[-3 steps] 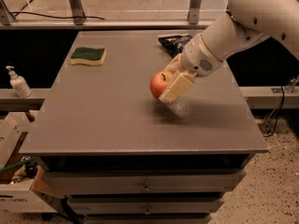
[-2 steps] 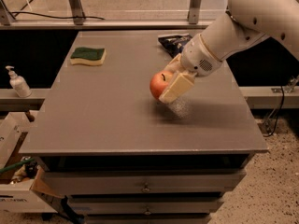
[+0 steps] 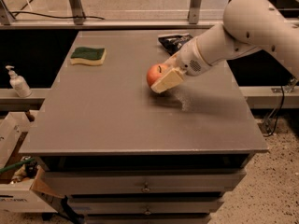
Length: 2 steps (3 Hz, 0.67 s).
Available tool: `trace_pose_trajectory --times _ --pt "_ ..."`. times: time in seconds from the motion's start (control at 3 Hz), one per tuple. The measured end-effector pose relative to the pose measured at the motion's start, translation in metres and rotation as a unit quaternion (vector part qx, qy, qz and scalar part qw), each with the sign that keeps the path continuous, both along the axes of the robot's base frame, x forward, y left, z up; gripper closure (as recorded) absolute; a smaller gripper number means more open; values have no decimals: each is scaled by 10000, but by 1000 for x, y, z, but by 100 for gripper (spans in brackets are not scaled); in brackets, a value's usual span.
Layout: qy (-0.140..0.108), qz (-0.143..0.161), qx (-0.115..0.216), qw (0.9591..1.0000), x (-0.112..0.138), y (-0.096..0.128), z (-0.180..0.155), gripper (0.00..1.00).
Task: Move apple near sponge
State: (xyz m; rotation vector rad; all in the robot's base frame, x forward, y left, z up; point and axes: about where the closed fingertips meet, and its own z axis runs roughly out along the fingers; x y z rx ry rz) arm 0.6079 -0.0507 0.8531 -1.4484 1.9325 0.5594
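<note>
Next, I let go of the apple with my gripper on the grey table [image 3: 106, 59], next to the end of the sponge nearest the chip bag.
The red-orange apple [image 3: 154, 73] is held in my gripper [image 3: 163, 76] just above the grey table [image 3: 117, 115], right of its middle. The cream fingers [image 3: 167, 80] are shut around it from the right, and its left side shows. The sponge [image 3: 88, 56], dark green over pale yellow, lies flat near the table's far left corner, well to the left of the apple. My white arm [image 3: 243, 29] comes in from the upper right.
A dark chip bag [image 3: 174, 41] lies at the table's far edge behind the gripper. A soap pump bottle [image 3: 17, 82] stands on a ledge to the left. A cardboard box [image 3: 18, 190] sits on the floor at lower left. Drawers run below the tabletop.
The gripper with the apple has shifted slightly left and away from the table's front; the sponge and bag have not moved.
</note>
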Motion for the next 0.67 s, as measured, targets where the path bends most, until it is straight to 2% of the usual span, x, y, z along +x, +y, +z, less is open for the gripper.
trace_pose_trajectory --times 0.33,0.67 --pt "-139 -515 291 9982 51 11 -1 100" --pt "-274 -703 410 9963 96 33 9 100"
